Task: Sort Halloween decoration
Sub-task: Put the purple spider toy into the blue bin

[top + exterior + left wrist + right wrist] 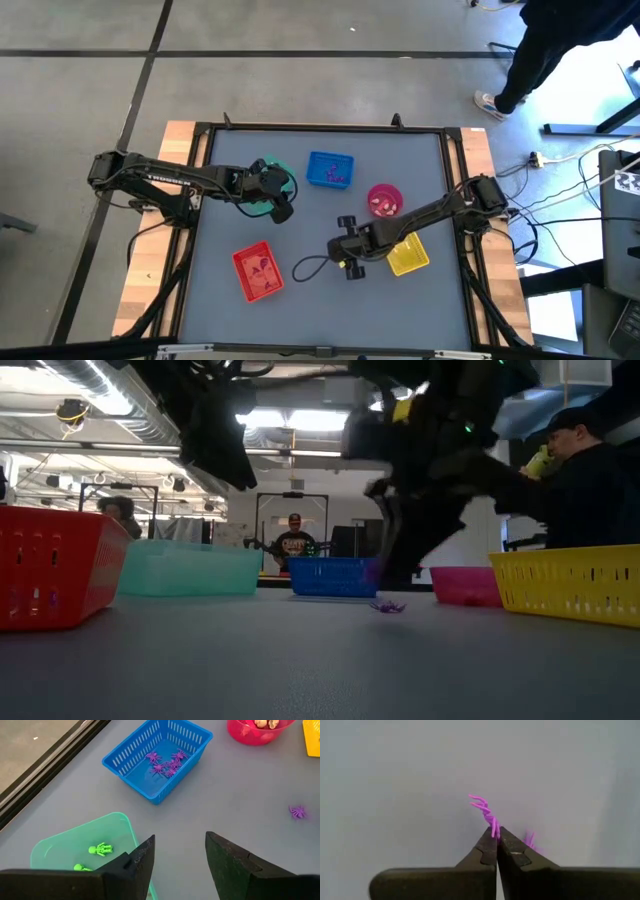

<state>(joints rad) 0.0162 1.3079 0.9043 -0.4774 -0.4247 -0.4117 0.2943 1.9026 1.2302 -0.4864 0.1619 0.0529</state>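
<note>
My right gripper will let go of the small purple spider beside the other purple spiders in the blue tray (322, 174).
My right gripper (496, 832) is shut on a small purple spider (485, 810) over the bare table between the red tray (257, 272) and the yellow tray (407, 255). A second purple spider (387, 606) lies on the table under that arm; it also shows in the left wrist view (298, 812). My left gripper (180, 855) hangs open above the green tray (65, 845), touching nothing. That tray holds green skeletons (100, 850). The blue tray (157, 757) holds several purple spiders (167, 762). My right gripper pinches the purple spider by one side of its body (494, 829), at the very ends of its two fingers. The fingers slant steeply down from above. The spider's legs (479, 802) stick out past the fingertips, clear of the table.
The round pink bowl (385, 200) with pale trinkets stands near the blue tray (330, 170), at the far side. A dark cable loop (310, 265) lies beside my right gripper (347, 255). People stand beyond the table's far edge. Bare tabletop lies along the near edge.
</note>
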